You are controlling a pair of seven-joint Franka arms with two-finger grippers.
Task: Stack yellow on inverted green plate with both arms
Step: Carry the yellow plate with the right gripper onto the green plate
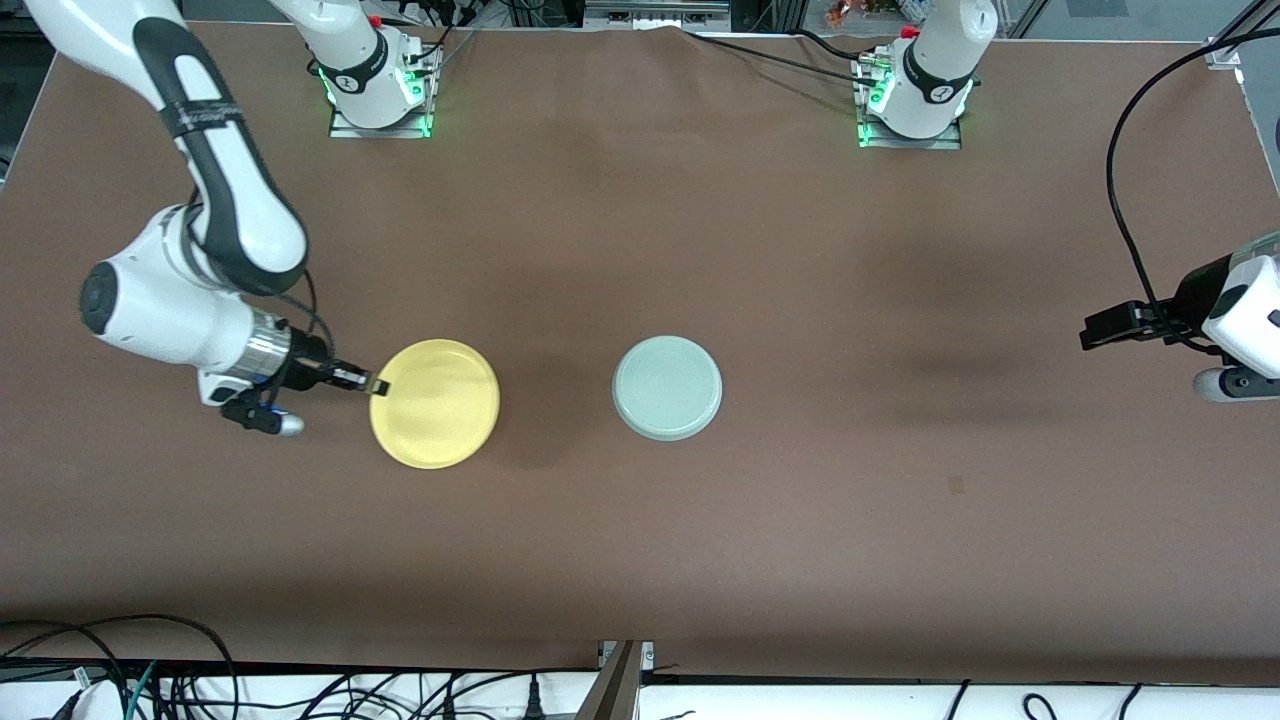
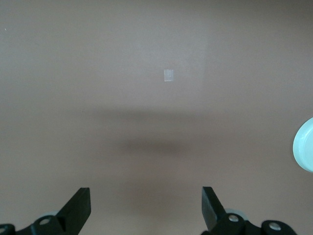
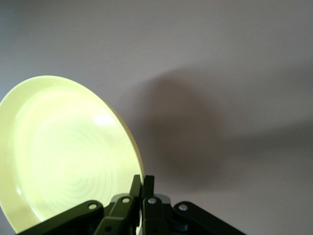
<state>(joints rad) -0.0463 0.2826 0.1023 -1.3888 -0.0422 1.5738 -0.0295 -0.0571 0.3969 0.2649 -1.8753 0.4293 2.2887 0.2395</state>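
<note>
Next, I let go of the yellow plate with my right gripper on the green plate's bottom, slightly toward the arm bases point(image 1: 677, 373).
The yellow plate point(image 1: 435, 403) is at the right arm's end of the table, and its shadow falls on the table beside it. My right gripper point(image 1: 375, 385) is shut on its rim. In the right wrist view the fingers point(image 3: 143, 178) pinch the rim, and the plate point(image 3: 63, 156) shows its upper face, tilted. The pale green plate point(image 1: 667, 387) lies bottom up on the table's middle. Its edge shows in the left wrist view point(image 2: 305, 144). My left gripper point(image 1: 1090, 330) is open and empty over the left arm's end of the table, fingertips wide apart point(image 2: 146, 193).
A small tape mark point(image 1: 955, 486) is on the brown table nearer the front camera than the green plate; it also shows in the left wrist view point(image 2: 168, 75). Cables point(image 1: 150, 670) lie along the front edge. The arm bases point(image 1: 380, 85) stand at the table's back.
</note>
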